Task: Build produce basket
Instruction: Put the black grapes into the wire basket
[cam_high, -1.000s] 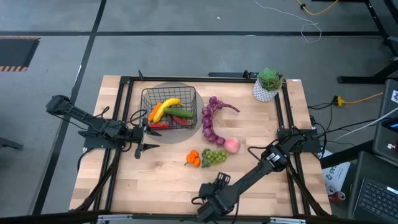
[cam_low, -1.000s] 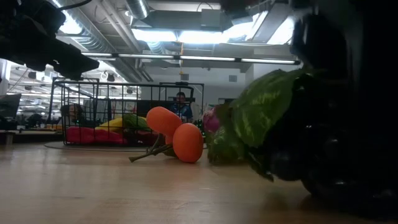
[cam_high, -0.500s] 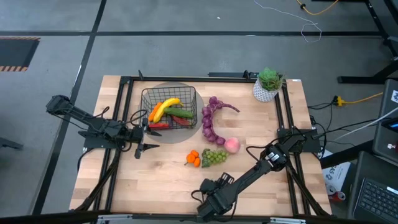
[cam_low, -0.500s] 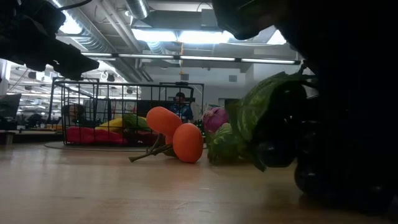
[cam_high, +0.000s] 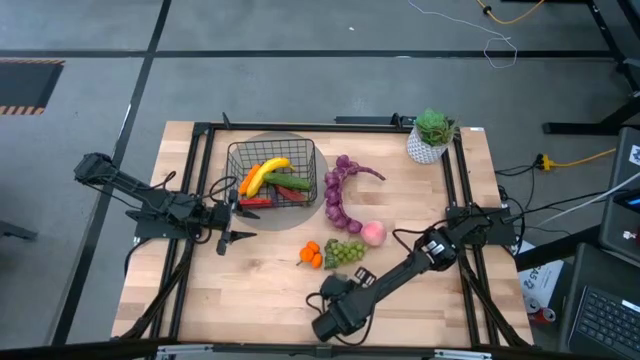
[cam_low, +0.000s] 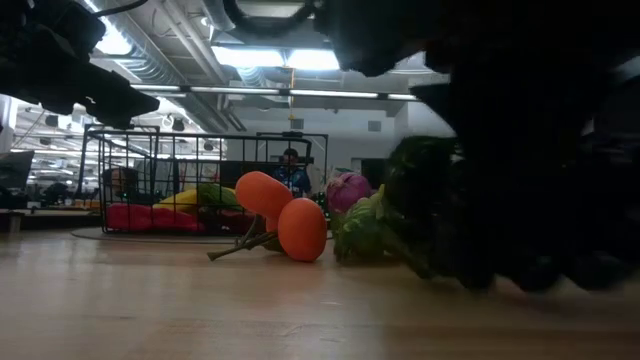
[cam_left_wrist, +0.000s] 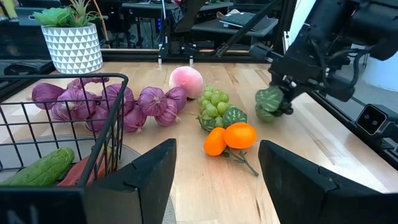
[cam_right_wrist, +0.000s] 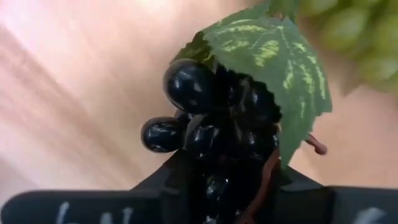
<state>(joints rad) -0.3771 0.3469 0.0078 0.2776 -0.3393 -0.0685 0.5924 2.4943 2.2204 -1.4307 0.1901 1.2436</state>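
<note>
My right gripper is going to release the dark grapes on the cucumber in the black wire basket (cam_high: 279, 185), next to the yellow banana.
The black wire basket (cam_high: 272, 172) stands at the far left and holds a yellow banana (cam_high: 265, 172), a cucumber and red chillies. Purple bulbs (cam_high: 335, 195), a pink peach (cam_high: 373, 233), green grapes (cam_high: 345, 252) and orange pieces (cam_high: 312, 254) lie on the wood at mid-table. My right gripper (cam_left_wrist: 278, 99) is just on the near side of the green grapes, shut on a bunch of dark grapes (cam_right_wrist: 211, 106) that has a green leaf (cam_right_wrist: 273, 56). My left gripper (cam_high: 238, 222) stands open near the basket's near left corner. My right gripper pinches the dark grape bunch between its two fingers. The berries at one end of the bunch (cam_right_wrist: 217, 165) and a brown stem (cam_right_wrist: 270, 174) run back between them. The rest of the bunch and the leaf stick out ahead of the fingers. Whether the bunch is off the table, I cannot tell.
A white pot with a green plant (cam_high: 430, 135) stands at the far right corner. Black frame rails (cam_high: 195, 200) run along the table's left and right sides. Bare wood lies along the near edge (cam_high: 230, 300). A person (cam_low: 290, 165) sits in the room behind.
My right gripper has moved from the near edge toward the green grapes and the oranges. The dark grape bunch with its leaf has gone along with it, away from the near edge.
</note>
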